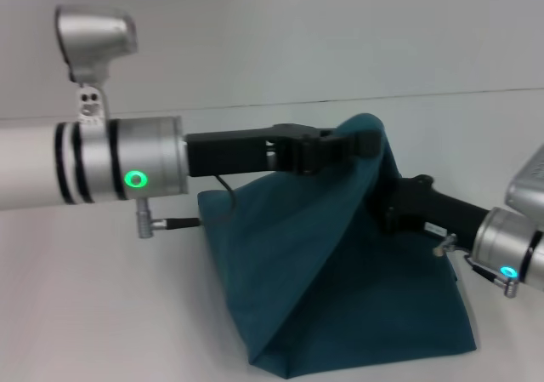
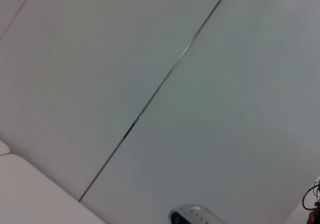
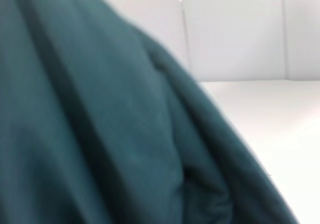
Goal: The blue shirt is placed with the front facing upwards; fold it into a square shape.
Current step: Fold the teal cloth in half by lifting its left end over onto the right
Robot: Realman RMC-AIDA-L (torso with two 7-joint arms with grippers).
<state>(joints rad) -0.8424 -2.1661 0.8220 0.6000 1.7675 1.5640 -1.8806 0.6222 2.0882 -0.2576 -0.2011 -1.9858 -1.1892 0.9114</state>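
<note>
The blue shirt's raised fold along the flat part's edge (image 1: 425,224) under my right gripper will be released by my left gripper. That fold is now lifted off the table.
The blue shirt (image 1: 340,280) is a dark teal cloth, partly lifted off the white table (image 1: 102,314) into a tent shape; its lower part lies flat toward the near right. No lettering shows. My left gripper (image 1: 357,144) reaches in from the left and is shut on the shirt's raised top fold. My right gripper (image 1: 384,196) comes in from the right and is buried in the cloth beneath that peak; its fingers are hidden. The right wrist view is partly filled by teal fabric (image 3: 100,134), with white wall and table at the right. The left wrist view shows mostly wall.
A white wall (image 1: 297,33) stands behind the table; its panel seam (image 2: 155,92) shows in the left wrist view. A black cable (image 1: 223,188) hangs from the left arm over the shirt's left edge. Bare table lies left of the shirt.
</note>
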